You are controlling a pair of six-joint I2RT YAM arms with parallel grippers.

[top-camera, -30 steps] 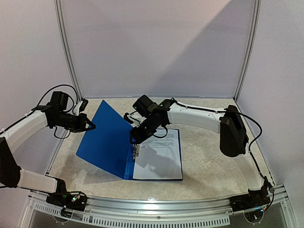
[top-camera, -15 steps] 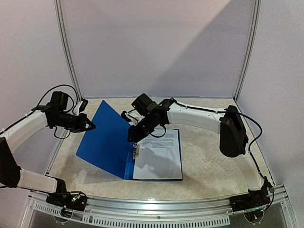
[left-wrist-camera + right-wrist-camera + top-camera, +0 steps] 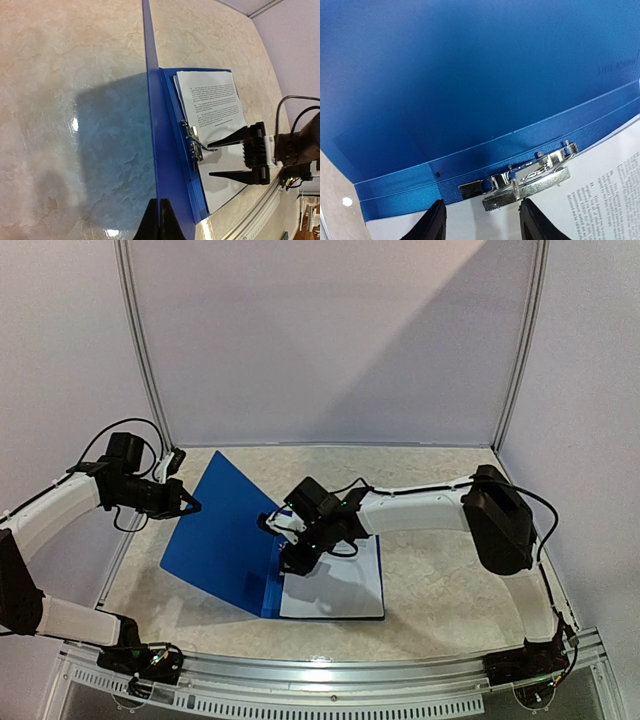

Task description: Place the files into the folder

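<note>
My right gripper is open, with its finger beside the clip's raised lever. It should square up, pinch the lever and swing it down to the clip's near end (image 3: pixel 472 189).
The blue folder (image 3: pixel 225 540) lies open, its left cover raised at a slant. My left gripper (image 3: pixel 190 506) is shut on the far edge of that cover; in the left wrist view the fingertips (image 3: pixel 159 220) pinch the cover's edge (image 3: pixel 149 100). The files (image 3: pixel 338 582) lie on the folder's right half, printed side up, and show in both wrist views (image 3: pixel 212 100) (image 3: pixel 600 195). The metal clip (image 3: pixel 530 182) sits at the spine over the sheets' edge (image 3: pixel 192 142). My right gripper (image 3: pixel 291 560) is open, low over the sheets, its fingertips just short of the clip (image 3: pixel 482 220).
The marbled table (image 3: pixel 440 580) is walled at the back and both sides. A metal rail (image 3: pixel 330 670) runs along the near edge. The right arm (image 3: pixel 420 510) reaches across the folder from the right.
My right gripper has moved down and toward the near edge, from above the folder's spine to low over the clip. The left gripper and raised cover have not moved.
</note>
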